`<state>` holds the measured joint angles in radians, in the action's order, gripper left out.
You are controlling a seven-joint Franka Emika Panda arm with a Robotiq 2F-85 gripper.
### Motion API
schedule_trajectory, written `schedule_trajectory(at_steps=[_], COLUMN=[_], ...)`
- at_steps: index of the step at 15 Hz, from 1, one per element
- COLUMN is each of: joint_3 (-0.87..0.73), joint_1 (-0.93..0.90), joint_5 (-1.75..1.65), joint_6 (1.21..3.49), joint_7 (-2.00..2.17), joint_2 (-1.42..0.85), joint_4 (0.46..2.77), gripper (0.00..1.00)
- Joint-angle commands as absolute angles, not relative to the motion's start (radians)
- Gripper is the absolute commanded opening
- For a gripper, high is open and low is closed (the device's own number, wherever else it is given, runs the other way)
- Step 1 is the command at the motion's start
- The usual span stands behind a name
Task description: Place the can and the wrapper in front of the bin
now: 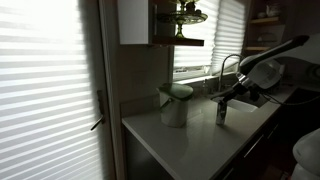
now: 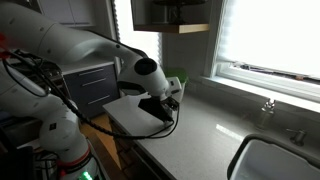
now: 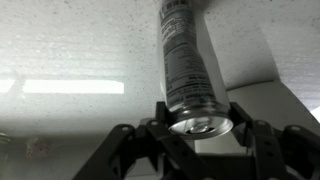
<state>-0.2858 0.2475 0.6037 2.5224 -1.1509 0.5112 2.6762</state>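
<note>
The robot's gripper will release the can on the bare countertop [image 1: 202, 127] between the pale bin and the counter's front edge.
The silvery can [image 3: 185, 60] with a dark printed band stands between my gripper's [image 3: 199, 110] two fingers, which press on both sides near its top. In an exterior view the can [image 1: 221, 113] stands upright on the countertop [image 1: 190, 145], with the gripper [image 1: 226, 98] on it from above. The pale bin with the green rounded top [image 1: 175, 103] stands just beside it toward the wall. In the other exterior view the bin [image 2: 177, 82] peeks out behind the gripper [image 2: 160, 104], and the can is hidden. The wrapper is not in view.
A faucet [image 1: 230, 66] and a sink [image 2: 280, 160] lie further along the counter below a window with blinds. A cabinet and shelf [image 1: 178, 25] hang over the bin. The counter's front edge [image 1: 160, 160] is close by.
</note>
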Motion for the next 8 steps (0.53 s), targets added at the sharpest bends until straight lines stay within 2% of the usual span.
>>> schedule_trajectory(at_steps=[1,5,6,8], joint_3=[-0.332,-0.334,-0.334,-0.325], joint_1=[0.198,0.198,0.198,0.167], joint_5=[0.564,0.563,0.563,0.548], joint_6=[2.537,2.538,2.538,2.547], joint_7=[-1.125,-1.13,-1.13,-1.126], joint_2=[0.545,0.566,0.566,0.566], joint_4=[2.7,2.712,2.712,2.712], gripper=[0.63,0.63,0.38,0.38])
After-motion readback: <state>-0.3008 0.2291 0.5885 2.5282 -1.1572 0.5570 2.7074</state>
